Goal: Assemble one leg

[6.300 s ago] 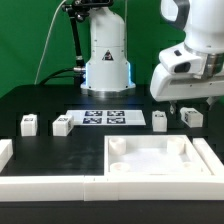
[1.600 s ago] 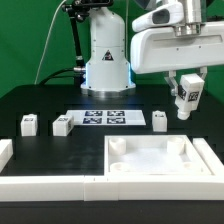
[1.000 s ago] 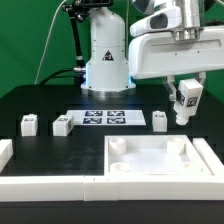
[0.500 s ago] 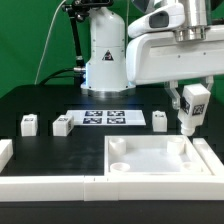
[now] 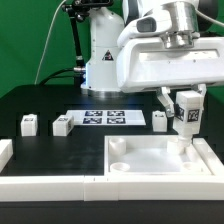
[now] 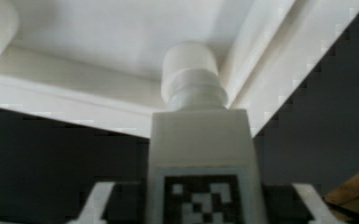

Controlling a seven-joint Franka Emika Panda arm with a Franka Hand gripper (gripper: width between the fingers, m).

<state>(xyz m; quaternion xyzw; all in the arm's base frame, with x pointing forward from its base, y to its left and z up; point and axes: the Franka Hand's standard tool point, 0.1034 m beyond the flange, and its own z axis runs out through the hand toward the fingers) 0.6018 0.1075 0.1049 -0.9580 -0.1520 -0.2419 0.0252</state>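
Note:
My gripper is going to release the leg upright in the panel's front corner socket (image 5: 193, 165) (image 6: 188, 60), straight below where the leg hangs.
My gripper (image 5: 187, 103) is shut on a leg (image 5: 187, 113), a small white block with a black-and-white tag. It holds the leg upright just above the near right corner of the large white square panel (image 5: 150, 172). In the wrist view the leg (image 6: 201, 140) sits between my gripper's (image 6: 202, 208) fingers (image 6: 101, 200), and its round peg (image 6: 190, 75) points at the panel (image 6: 87, 40) near the raised rim. Three more legs stand on the table: two at the exterior view's left (image 5: 29, 124) (image 5: 62, 126), and one (image 5: 160, 119) beside the held leg.
The marker board (image 5: 103, 118) lies in front of the robot base (image 5: 105, 60). A white L-shaped rail (image 5: 40, 182) runs along the front left. The panel has round corner sockets (image 5: 120, 166).
The arm has swung forward and higher with the leg in it. The leg has come up from the table at the right to just over the panel's near right corner.

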